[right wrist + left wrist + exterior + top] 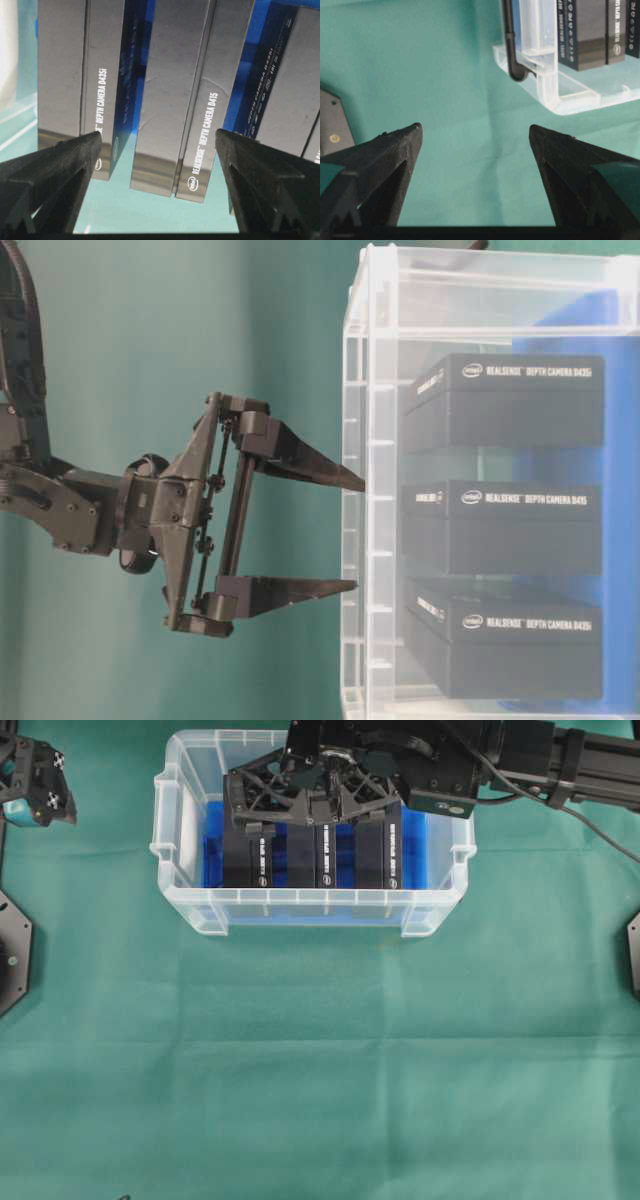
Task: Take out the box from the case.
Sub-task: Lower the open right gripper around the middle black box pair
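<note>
Next, my right gripper closes halfway along the middle black box's long sides [311, 833] [189, 106], with its fingers in the gaps next to the neighbouring boxes.
The case [310, 910] is a clear plastic bin with a blue lining [210, 850], standing at the top middle of the green cloth. Three black boxes stand on edge inside it: left [245, 855], middle [328, 855], right [385, 850]. My right gripper [315, 815] hangs open over the case, its fingertips about level with the rim and spread either side of the middle box [175, 100]. Seen from table level, that gripper [357, 535] is empty and lines up with the middle box [505, 525]. My left gripper [40, 795] is open and empty at the far left [475, 132], apart from the case corner [545, 75].
Green cloth [320, 1070] covers the table in front of the case. Black arm mounts sit at the left edge [10, 950] and the right edge [633, 955]. The right arm's body and cable [560, 770] stretch in from the top right.
</note>
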Controlling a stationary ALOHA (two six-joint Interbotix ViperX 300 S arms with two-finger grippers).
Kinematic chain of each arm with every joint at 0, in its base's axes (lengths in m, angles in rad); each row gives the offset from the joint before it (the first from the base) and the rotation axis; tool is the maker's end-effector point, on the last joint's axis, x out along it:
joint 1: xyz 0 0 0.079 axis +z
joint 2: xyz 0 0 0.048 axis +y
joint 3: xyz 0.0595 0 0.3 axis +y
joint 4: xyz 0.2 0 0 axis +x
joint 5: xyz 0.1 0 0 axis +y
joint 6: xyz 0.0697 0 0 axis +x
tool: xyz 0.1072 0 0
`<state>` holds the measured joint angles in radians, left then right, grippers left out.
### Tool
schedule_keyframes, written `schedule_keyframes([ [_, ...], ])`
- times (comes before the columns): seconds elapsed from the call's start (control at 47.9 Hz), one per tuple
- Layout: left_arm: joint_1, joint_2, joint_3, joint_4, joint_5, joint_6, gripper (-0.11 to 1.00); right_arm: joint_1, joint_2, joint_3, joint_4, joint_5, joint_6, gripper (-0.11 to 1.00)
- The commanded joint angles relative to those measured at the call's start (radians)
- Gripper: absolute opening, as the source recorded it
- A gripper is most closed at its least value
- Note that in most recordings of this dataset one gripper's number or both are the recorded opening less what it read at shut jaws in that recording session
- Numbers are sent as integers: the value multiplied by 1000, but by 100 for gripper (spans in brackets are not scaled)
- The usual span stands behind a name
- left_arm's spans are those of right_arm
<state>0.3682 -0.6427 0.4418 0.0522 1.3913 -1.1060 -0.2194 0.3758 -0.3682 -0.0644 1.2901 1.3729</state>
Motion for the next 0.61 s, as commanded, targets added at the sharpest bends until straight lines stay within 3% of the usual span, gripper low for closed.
schedule_keyframes([
  [0.0,0,-6,-11,2,-5,2,89,3,-15,-25,0,-2,-2,94],
  [0.585,0,-6,-9,2,-5,2,89,0,-12,23,-6,-37,-2,94],
])
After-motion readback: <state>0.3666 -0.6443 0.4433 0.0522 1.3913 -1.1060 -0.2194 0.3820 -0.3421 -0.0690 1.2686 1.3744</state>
